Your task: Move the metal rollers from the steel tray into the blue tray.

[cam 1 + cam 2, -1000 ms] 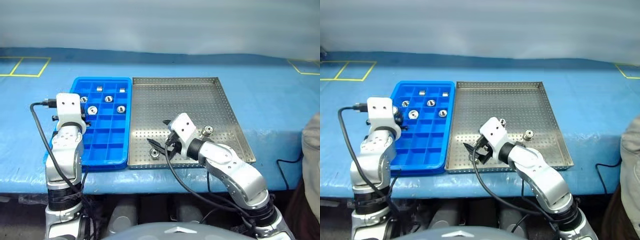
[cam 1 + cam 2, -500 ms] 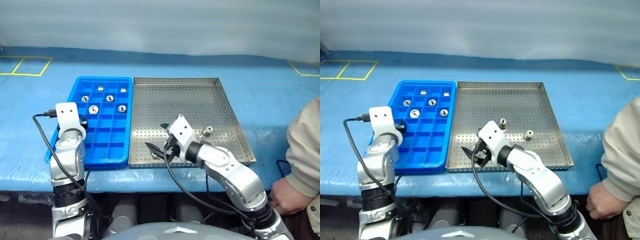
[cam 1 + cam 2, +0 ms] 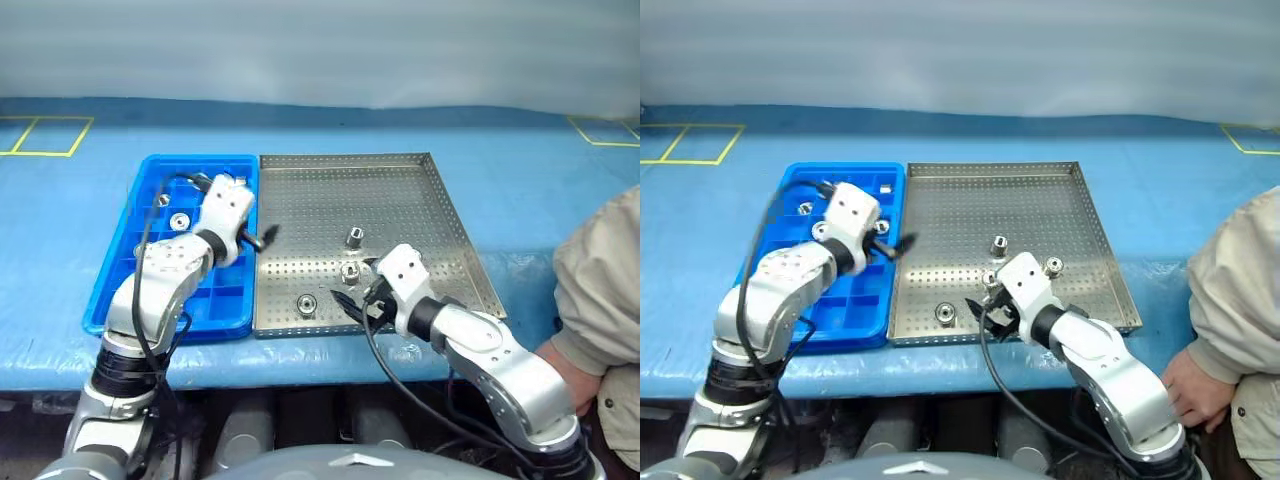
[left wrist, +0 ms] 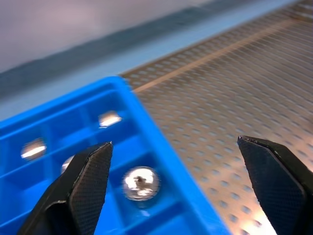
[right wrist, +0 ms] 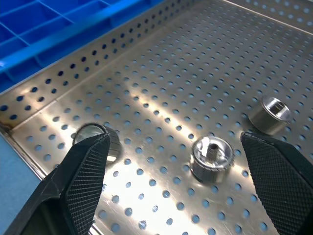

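Note:
The round side of the metal roller [image 3: 307, 305] near the steel tray's front rim, closest to the blue tray, should be gripped next by my left gripper.
The steel tray [image 3: 400, 200] holds several metal rollers, among them one upright [image 3: 354, 237], one just behind my right gripper [image 3: 350, 272] and one near the front rim [image 3: 306, 304]. My right gripper [image 3: 352, 303] hovers open over the tray's front part; in its wrist view a roller [image 5: 211, 156] lies between the fingers, another [image 5: 269, 115] beyond. The blue tray [image 3: 215, 300] on the left has several rollers in its far compartments, such as one [image 3: 180, 221]. My left gripper [image 3: 262, 238] is open and empty over the seam between the two trays, a roller [image 4: 140, 182] below it.
A person stands at the right edge of the table, with a beige sleeve [image 3: 600, 300] and a hand [image 3: 1190, 385] resting near the table's front. Both trays lie on a blue-covered table [image 3: 530, 180] with yellow floor-tape marks [image 3: 45, 135] at the far left.
My left gripper swung right from the blue tray's left edge to the seam between the trays and opened. My right gripper shifted right. The person moved in at the right.

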You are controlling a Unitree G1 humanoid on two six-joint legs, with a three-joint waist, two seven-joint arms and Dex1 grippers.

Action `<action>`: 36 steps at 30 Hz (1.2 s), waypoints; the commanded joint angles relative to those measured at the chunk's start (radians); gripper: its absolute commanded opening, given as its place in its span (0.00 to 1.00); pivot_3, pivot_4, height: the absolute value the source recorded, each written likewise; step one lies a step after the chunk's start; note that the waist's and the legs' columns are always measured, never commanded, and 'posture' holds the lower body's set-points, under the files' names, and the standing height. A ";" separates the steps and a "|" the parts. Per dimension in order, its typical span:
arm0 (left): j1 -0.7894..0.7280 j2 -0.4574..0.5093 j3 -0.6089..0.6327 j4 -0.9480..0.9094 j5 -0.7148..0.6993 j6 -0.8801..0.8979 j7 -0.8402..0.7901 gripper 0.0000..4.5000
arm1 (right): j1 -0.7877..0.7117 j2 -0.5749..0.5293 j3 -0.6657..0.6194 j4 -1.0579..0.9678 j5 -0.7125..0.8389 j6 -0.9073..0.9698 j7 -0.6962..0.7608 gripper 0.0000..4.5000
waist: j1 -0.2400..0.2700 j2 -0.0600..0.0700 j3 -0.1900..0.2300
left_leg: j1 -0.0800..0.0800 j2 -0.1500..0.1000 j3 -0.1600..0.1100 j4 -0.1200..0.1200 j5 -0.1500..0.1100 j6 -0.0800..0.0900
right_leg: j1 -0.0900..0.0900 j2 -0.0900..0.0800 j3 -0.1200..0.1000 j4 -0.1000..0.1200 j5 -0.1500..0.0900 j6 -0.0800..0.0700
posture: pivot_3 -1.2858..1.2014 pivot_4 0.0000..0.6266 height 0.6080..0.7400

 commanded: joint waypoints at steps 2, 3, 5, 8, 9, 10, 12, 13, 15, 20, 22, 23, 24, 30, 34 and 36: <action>-0.031 0.079 -0.121 -0.040 -0.073 0.034 -0.157 0.99 | 0.028 -0.007 -0.064 -0.080 0.016 0.033 -0.016 1.00 | -0.005 0.000 0.000 | 0.000 0.000 0.000 0.000 0.000 0.000 | 0.000 0.000 0.000 0.000 0.000 0.000 | 0.52 0.24 1.00; -0.039 0.097 -0.149 -0.038 -0.085 0.041 -0.188 0.99 | 0.035 -0.006 -0.069 -0.086 0.014 0.038 -0.022 1.00 | -0.006 0.000 0.000 | 0.000 0.000 0.000 0.000 0.000 0.000 | 0.000 0.001 0.000 0.000 0.000 0.000 | 0.51 0.24 1.00; -0.054 0.123 -0.187 -0.034 -0.096 0.045 -0.225 0.99 | 0.040 -0.001 -0.072 -0.094 0.014 0.046 -0.033 1.00 | -0.007 0.001 0.001 | 0.000 0.000 0.000 0.000 0.000 0.000 | 0.000 0.001 0.000 0.000 -0.001 0.000 | 0.51 0.24 1.00; -0.087 0.141 -0.223 -0.011 -0.104 0.050 -0.262 0.99 | 0.051 0.010 -0.069 -0.106 0.013 0.050 -0.050 1.00 | -0.009 0.001 0.001 | 0.000 0.000 0.001 0.000 0.000 0.000 | -0.001 0.000 0.001 0.000 -0.001 0.000 | 0.50 0.24 1.00; -0.096 0.148 -0.234 -0.003 -0.101 0.048 -0.270 0.99 | 0.054 0.013 -0.067 -0.108 0.012 0.051 -0.055 1.00 | -0.009 0.001 0.001 | 0.000 0.000 0.001 0.000 0.000 0.000 | -0.001 0.000 0.001 0.000 -0.001 0.000 | 0.50 0.24 1.00; -0.104 0.151 -0.243 0.006 -0.101 0.047 -0.276 0.99 | 0.058 0.015 -0.065 -0.111 0.011 0.052 -0.059 1.00 | -0.012 0.001 0.001 | 0.000 0.000 0.001 0.000 0.000 0.000 | -0.001 0.000 0.001 0.000 -0.001 0.000 | 0.50 0.24 1.00; -0.117 0.153 -0.259 0.021 -0.101 0.044 -0.289 0.99 | 0.061 0.020 -0.059 -0.114 0.008 0.052 -0.067 1.00 | -0.017 0.001 0.001 | 0.000 0.000 0.001 0.000 0.000 0.000 | -0.001 0.000 0.002 0.000 -0.001 0.000 | 0.50 0.24 1.00; -0.124 0.157 -0.272 0.028 -0.099 0.040 -0.299 0.99 | 0.063 0.023 -0.057 -0.115 0.007 0.052 -0.071 1.00 | -0.020 0.001 0.001 | 0.000 0.000 0.001 0.000 0.000 0.000 | -0.001 0.000 0.002 0.000 -0.001 0.000 | 0.49 0.24 1.00; -0.134 0.160 -0.302 0.045 -0.090 0.030 -0.313 0.99 | 0.065 0.028 -0.052 -0.116 0.007 0.050 -0.078 1.00 | -0.026 0.001 0.001 | 0.000 0.000 0.001 0.000 0.000 0.000 | -0.001 0.000 0.002 0.000 -0.001 0.000 | 0.50 0.24 1.00; -0.161 0.152 -0.373 0.094 -0.056 0.002 -0.331 0.99 | 0.060 0.035 -0.042 -0.109 0.007 0.043 -0.087 1.00 | -0.031 0.001 0.001 | 0.000 0.000 0.001 0.000 0.000 0.000 | -0.001 0.001 0.002 0.000 -0.001 0.000 | 0.50 0.24 1.00; -0.175 0.156 -0.408 0.107 -0.033 -0.007 -0.338 0.99 | 0.056 0.039 -0.037 -0.104 0.007 0.038 -0.088 1.00 | -0.031 0.001 0.001 | 0.000 0.000 0.001 0.000 0.000 0.000 | -0.001 0.001 0.002 0.000 -0.001 0.000 | 0.50 0.24 1.00; -0.181 0.157 -0.423 0.113 -0.024 -0.005 -0.339 0.99 | 0.055 0.040 -0.035 -0.103 0.007 0.036 -0.088 1.00 | -0.031 0.001 0.001 | 0.000 0.000 0.001 0.000 0.000 0.000 | -0.001 0.001 0.002 0.000 -0.001 0.000 | 0.50 0.24 1.00; -0.184 0.158 -0.432 0.119 -0.017 -0.005 -0.339 0.99 | 0.054 0.041 -0.032 -0.102 0.006 0.035 -0.088 1.00 | -0.031 0.001 0.001 | 0.000 0.000 0.002 0.000 0.000 0.000 | -0.001 0.001 0.002 0.000 -0.001 0.000 | 0.50 0.24 1.00; -0.190 0.171 -0.459 0.127 0.016 -0.003 -0.348 0.67 | 0.051 0.051 -0.026 -0.095 0.001 0.030 -0.095 1.00 | -0.031 0.001 0.001 | 0.000 0.000 0.002 0.000 0.000 0.001 | -0.001 0.001 0.003 0.000 -0.001 0.000 | 0.50 0.24 1.00; -0.176 0.151 -0.392 0.107 0.013 0.010 -0.314 0.41 | 0.039 0.057 -0.018 -0.086 -0.001 0.028 -0.092 1.00 | -0.030 0.001 0.001 | 0.000 0.000 0.002 0.000 0.000 0.001 | -0.001 0.001 0.003 0.000 -0.001 0.000 | 0.50 0.24 1.00; -0.162 0.125 -0.327 0.106 0.015 0.034 -0.253 0.41 | 0.025 0.057 -0.004 -0.081 -0.001 0.026 -0.086 1.00 | -0.030 0.001 0.001 | 0.000 0.000 0.002 0.000 0.000 0.001 | -0.001 0.001 0.003 0.000 0.000 0.000 | 0.51 0.24 1.00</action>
